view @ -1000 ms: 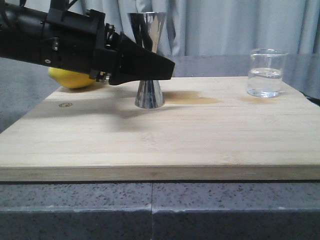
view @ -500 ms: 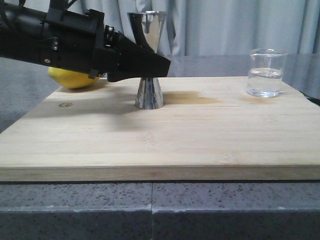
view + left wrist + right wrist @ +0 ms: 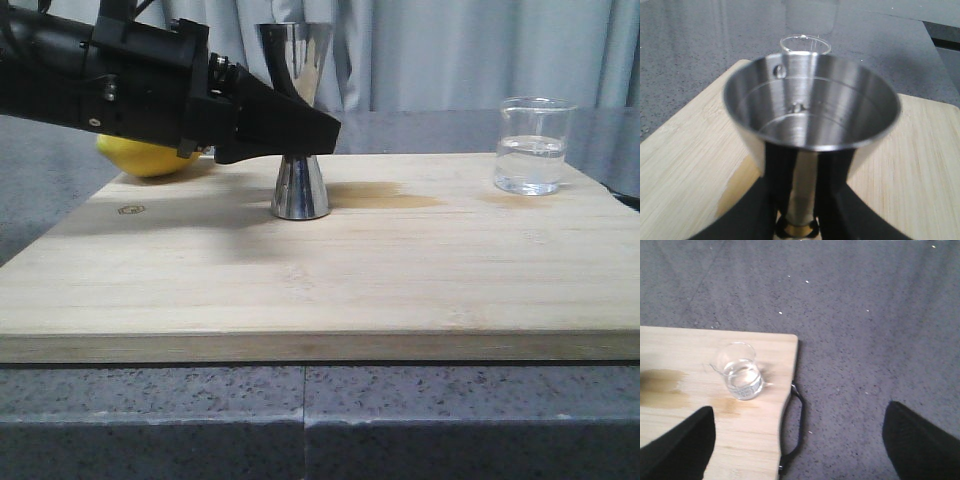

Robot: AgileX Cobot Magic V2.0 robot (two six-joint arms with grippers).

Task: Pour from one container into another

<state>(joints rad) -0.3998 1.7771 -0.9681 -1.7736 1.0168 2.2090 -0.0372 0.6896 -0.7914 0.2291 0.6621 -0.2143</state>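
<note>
The lower half of the glass beaker [image 3: 528, 169] [image 3: 744, 381] will be gripped by my right gripper, which will close around the clear liquid, well below the rim of the beaker.
The steel hourglass jigger [image 3: 300, 190] stands upright on the wooden board [image 3: 420, 280], left of centre. My left gripper [image 3: 312, 133] reaches in from the left and is shut on its narrow waist. In the left wrist view the black fingers [image 3: 782, 175] press both sides of the stem below the jigger's cup [image 3: 810, 105], which looks empty. The clear glass beaker [image 3: 533, 147], partly filled with clear liquid, stands at the board's far right corner. From above, the beaker [image 3: 740, 371] shows ahead of my right gripper [image 3: 800, 445], which is open, holds nothing and hovers over the board's right edge.
A yellow lemon [image 3: 150, 155] lies at the board's back left, behind my left arm. A damp brown stain [image 3: 385, 195] marks the wood right of the jigger. The board has a black handle [image 3: 796, 425] on its right edge. Grey speckled counter [image 3: 300, 420] surrounds it.
My left gripper's fingertips drew back slightly to the left and closed on the jigger's waist. The jigger shifted a touch to the right. The beaker has not moved.
</note>
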